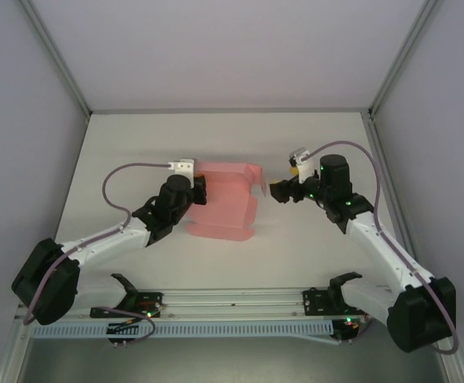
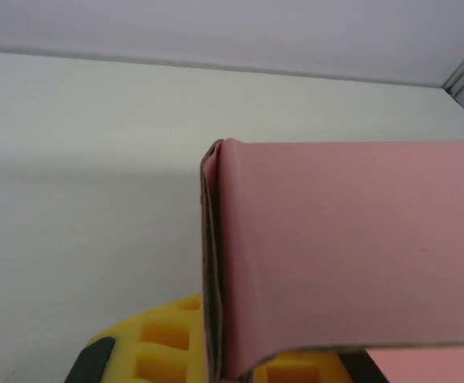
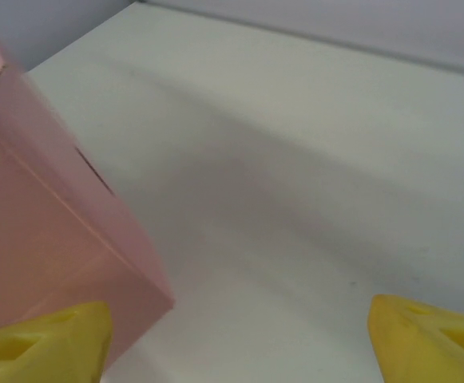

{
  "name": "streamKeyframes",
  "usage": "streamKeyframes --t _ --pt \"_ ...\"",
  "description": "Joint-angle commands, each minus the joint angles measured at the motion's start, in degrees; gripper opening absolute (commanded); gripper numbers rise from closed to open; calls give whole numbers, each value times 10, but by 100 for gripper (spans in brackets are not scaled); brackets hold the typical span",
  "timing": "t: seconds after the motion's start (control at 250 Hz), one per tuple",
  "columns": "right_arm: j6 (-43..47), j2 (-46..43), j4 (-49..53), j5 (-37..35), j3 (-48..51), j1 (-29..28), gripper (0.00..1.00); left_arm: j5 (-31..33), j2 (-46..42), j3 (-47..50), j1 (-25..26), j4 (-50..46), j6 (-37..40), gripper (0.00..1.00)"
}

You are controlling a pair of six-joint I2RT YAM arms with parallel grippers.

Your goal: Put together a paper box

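Observation:
My right gripper should bring in the flap that splays out at the box's open corner and pinch that corner (image 1: 255, 167) while my left gripper holds the other corner.
The pink paper box (image 1: 228, 199) lies partly folded in the middle of the white table (image 1: 216, 136), with its walls raised. My left gripper (image 1: 200, 190) is at the box's left edge. In the left wrist view it (image 2: 216, 363) is shut on a folded pink edge (image 2: 335, 255), pinched between the yellow pads (image 2: 156, 343). My right gripper (image 1: 280, 192) hovers just right of the box, apart from it. It (image 3: 239, 351) stands open, with bare table between its yellow fingertips (image 3: 431, 339). The box's corner (image 3: 48, 223) is beside its left pad.
Grey enclosure walls and metal frame posts (image 1: 60, 68) bound the table on three sides. A metal rail (image 1: 232, 307) with the arm bases runs along the near edge. Cables (image 1: 120, 179) loop above both arms.

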State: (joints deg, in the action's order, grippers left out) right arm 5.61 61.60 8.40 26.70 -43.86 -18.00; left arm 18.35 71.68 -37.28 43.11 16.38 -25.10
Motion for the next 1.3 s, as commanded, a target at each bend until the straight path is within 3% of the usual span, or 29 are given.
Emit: streamKeyframes --t 0.0,0.196,0.587,0.922,1.014,1.082,1.186,1.294 --pt "25 25 -11 94 -44 2 81 -19 -9 5 -3 16 6 0" --pt "55 75 8 183 -71 -6 76 -30 -7 5 -3 20 7 0" --pt "27 108 -57 156 -73 -55 71 -49 9 -4 -3 22 5 0" --pt "-59 149 -109 76 -94 -118 65 -35 21 -6 -3 28 -25 0" --pt "-119 152 -129 22 -98 -130 71 10 30 -9 -3 20 -60 0" --pt "-153 140 -129 -45 -89 -138 89 50 32 -9 -3 14 -83 0" --pt "-208 104 -102 -141 -62 -140 95 101 33 -19 -6 -6 -107 0" --pt "-256 76 -91 -117 -34 -139 97 133 36 -32 -12 -20 -122 0"
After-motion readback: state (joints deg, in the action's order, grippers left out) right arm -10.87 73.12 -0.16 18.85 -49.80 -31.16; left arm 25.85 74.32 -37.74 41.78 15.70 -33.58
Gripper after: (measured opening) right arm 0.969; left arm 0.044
